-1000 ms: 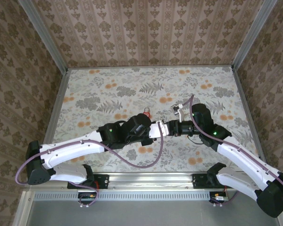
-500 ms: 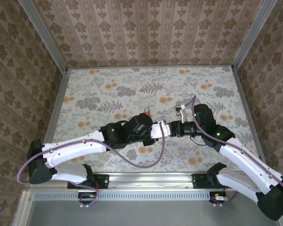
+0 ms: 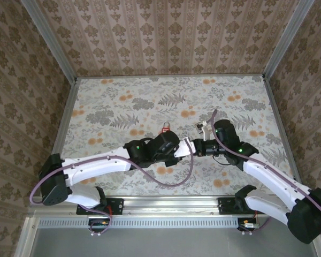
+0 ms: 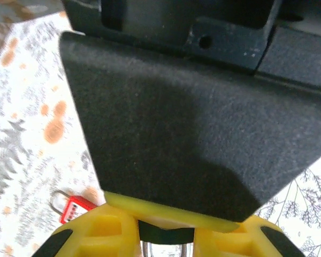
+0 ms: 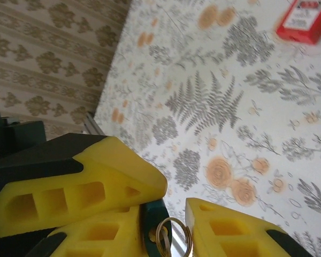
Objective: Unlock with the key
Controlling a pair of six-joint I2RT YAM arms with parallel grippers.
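Next, I open my right gripper wider, back it off and then pinch the key's head with it, because the key still sits loose between my right gripper's fingers.
The key (image 5: 156,224) has a dark teal head with a metal ring (image 5: 174,235) through it. It hangs in mid-air where my two grippers meet, above the middle of the table. My left gripper (image 4: 166,235) (image 3: 183,145) is shut on the key's head (image 4: 166,231). The jaws of my right gripper (image 5: 168,214) (image 3: 197,146) stand round the same head. One of its fingers (image 5: 91,235) is against the head, while a small gap with the ring in it stays at the other. The small red padlock (image 3: 165,127) (image 4: 77,206) (image 5: 305,21) lies on the table beyond them, untouched.
The flowered tablecloth (image 3: 123,101) covers the table, with patterned walls (image 3: 166,32) on three sides. A metal rail (image 3: 171,203) runs along the near edge by the arm bases. The left gripper's finger (image 5: 96,176) crowds the right wrist view.
My left arm has reached further right, so the two grippers are closer together. The right gripper's jaws have narrowed around the key's head. The padlock has not moved.
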